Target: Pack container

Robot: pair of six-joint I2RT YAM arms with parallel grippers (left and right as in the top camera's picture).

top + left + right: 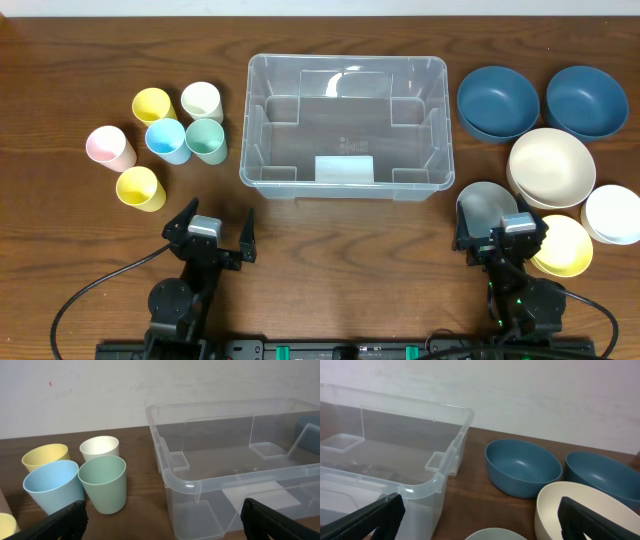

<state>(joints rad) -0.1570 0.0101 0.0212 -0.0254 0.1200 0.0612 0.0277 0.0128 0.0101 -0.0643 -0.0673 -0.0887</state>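
Note:
My right gripper will next grip the rim of the cream bowl point(510, 168) point(538, 505), on the side of the cream bowl between the grey bowl and the dark blue bowl.
The container point(345, 61), a large clear plastic bin with a white label, stands empty at the table's middle back. It also shows in the left wrist view point(200, 481) and the right wrist view point(438, 480). My left gripper point(212, 232) is open and empty near the front edge, left of the bin; its fingers point(165, 522) frame the bin's near corner. My right gripper point(503, 230) is open and empty over the near edge of a grey bowl point(486, 205); its fingers point(480, 517) show with that bowl's rim point(495, 535) below.
Several cups stand left of the bin: yellow point(153, 104), white point(201, 100), blue point(167, 140), green point(206, 140), pink point(110, 148), another yellow point(140, 188). Bowls lie right: two dark blue point(497, 101) point(586, 100), cream point(551, 167), white point(612, 213), yellow point(564, 247).

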